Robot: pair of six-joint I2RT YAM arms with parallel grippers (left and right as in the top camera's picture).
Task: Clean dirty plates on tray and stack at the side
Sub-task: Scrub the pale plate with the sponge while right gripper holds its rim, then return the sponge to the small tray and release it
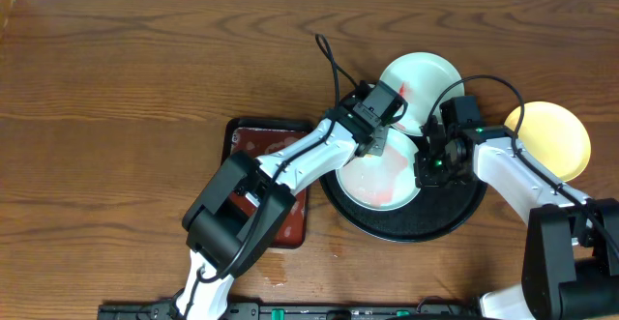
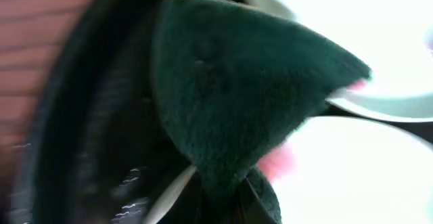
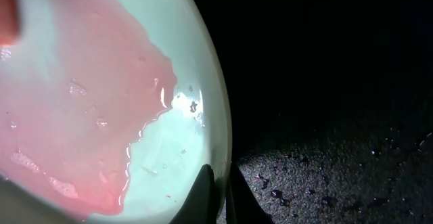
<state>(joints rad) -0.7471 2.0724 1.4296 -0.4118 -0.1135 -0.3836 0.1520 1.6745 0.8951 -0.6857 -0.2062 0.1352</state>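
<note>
Next, I open my left gripper to release the dark green sponge close to the middle of the rectangular reddish-brown tray (image 1: 275, 184).
A pale mint plate (image 1: 382, 177) smeared with wet red lies on the round black tray (image 1: 455, 214). My right gripper (image 1: 426, 170) is shut on this plate's right rim; in the right wrist view its fingers (image 3: 218, 183) pinch the rim of the plate (image 3: 101, 102). My left gripper (image 1: 379, 138) is shut on a dark green sponge (image 2: 237, 95) and holds it at the plate's far edge. A second mint plate (image 1: 421, 83) with a red smear lies behind the tray. A pale yellow plate (image 1: 551, 138) lies to the right.
A rectangular reddish-brown tray (image 1: 247, 141) lies left of the black tray, partly under my left arm. Wooden table (image 1: 116, 117) extends to the left and back.
</note>
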